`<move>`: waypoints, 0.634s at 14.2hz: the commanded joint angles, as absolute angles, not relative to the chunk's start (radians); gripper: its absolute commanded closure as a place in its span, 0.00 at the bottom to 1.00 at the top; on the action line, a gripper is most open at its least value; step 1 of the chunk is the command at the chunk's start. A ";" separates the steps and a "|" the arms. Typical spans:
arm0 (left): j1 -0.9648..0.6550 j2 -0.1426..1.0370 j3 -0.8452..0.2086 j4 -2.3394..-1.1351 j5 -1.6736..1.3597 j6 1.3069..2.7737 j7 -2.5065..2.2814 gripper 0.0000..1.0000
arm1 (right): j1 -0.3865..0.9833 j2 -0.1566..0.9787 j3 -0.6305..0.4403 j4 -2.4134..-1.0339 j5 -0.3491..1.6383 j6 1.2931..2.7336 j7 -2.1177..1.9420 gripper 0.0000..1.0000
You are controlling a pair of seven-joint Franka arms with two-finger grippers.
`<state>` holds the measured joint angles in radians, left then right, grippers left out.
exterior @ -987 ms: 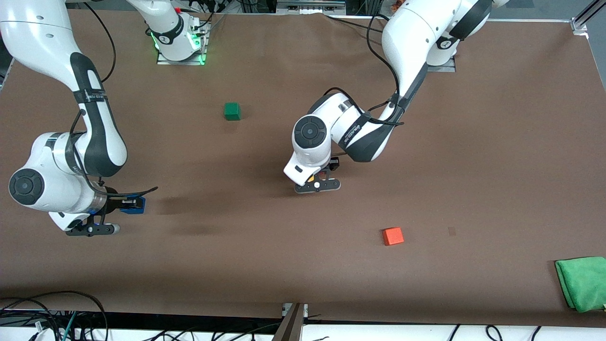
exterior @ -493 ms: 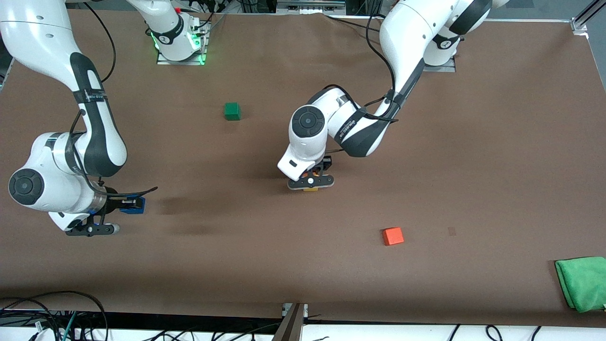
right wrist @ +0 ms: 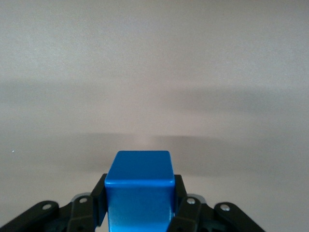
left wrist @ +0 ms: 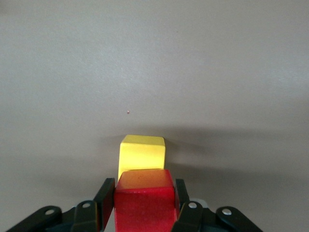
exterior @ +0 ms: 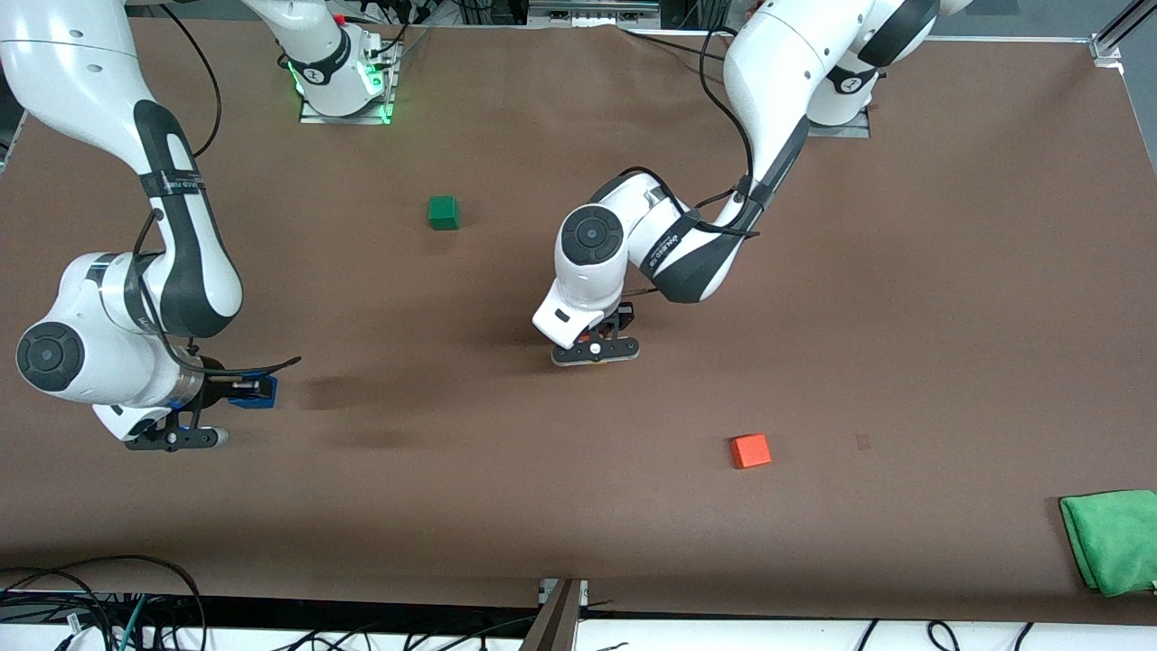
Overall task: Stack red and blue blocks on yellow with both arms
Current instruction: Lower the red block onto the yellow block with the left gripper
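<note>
Next, I should move the deep red block a little farther outward before I let go of it with my left gripper on top of the yellow cube [exterior: 606, 346] [left wrist: 142, 155] near the middle of the table. The red block is not yet squarely over that cube.
My left gripper [exterior: 597, 350] hangs low over the middle of the table, shut on the deep red block [left wrist: 144, 200]. In the left wrist view the yellow cube [left wrist: 141, 152] sits on the table just under the red block and partly covered by it. I cannot tell whether the two touch. In the front view the left hand hides the yellow cube. Toward the right arm's end, my right gripper [exterior: 249, 391] stays still above the table, shut on the blue block [right wrist: 140, 188], whose edge [exterior: 256, 400] shows in the front view.
A green cube [exterior: 443, 212] lies nearer the robots' bases. An orange-red cube [exterior: 750, 450] lies nearer the front camera, toward the left arm's end. A green cloth [exterior: 1112, 541] lies at the table's corner at that end.
The left gripper has shifted a little toward the right arm's end with the red block, coming over the yellow cube. The right arm has not moved.
</note>
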<state>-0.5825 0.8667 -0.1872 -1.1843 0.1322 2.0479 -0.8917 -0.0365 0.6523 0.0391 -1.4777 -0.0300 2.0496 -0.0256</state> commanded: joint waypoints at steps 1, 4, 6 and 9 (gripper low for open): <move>-0.580 0.864 -0.172 -1.197 0.112 2.054 -0.850 0.99 | -0.041 0.640 0.043 -1.482 -0.034 2.037 -0.034 0.59; -0.580 0.870 -0.164 -1.183 0.112 2.054 -0.851 0.99 | -0.040 0.640 0.043 -1.482 -0.034 2.037 -0.029 0.59; -0.580 0.861 -0.155 -1.167 0.110 2.040 -0.851 0.99 | -0.038 0.640 0.043 -1.482 -0.034 2.037 -0.029 0.59; -0.580 0.861 -0.155 -1.097 0.069 1.974 -0.854 0.99 | -0.038 0.640 0.043 -1.482 -0.035 2.037 -0.029 0.59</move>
